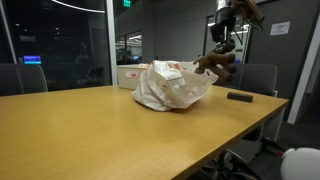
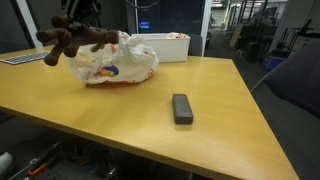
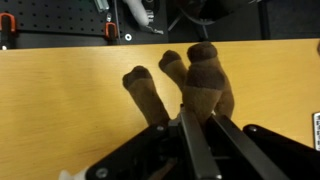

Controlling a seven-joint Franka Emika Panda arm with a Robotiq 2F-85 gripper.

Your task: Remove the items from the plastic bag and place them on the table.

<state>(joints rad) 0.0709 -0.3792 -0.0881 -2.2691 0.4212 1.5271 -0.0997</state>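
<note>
The robot's gripper needs to release the brown plush toy on top of the black rectangular block [image 1: 243,94] near the table's edge. The toy now hangs beside the white bag.
My gripper [image 3: 205,118] is shut on a brown plush toy [image 3: 190,85] and holds it in the air above the wooden table [image 3: 60,110]. In both exterior views the toy [image 1: 217,65] [image 2: 72,42] hangs beside the white plastic bag with orange print [image 1: 172,87] [image 2: 115,62], above the bag's edge. The bag lies crumpled on the table. The gripper [image 1: 224,44] shows above the toy in an exterior view. What is inside the bag is partly hidden.
A black rectangular block [image 2: 182,108] [image 1: 239,97] lies on the table apart from the bag. A white box [image 2: 165,47] [image 1: 128,75] stands behind the bag. Office chairs [image 1: 22,78] line the table's sides. The table edge [image 1: 250,125] is near.
</note>
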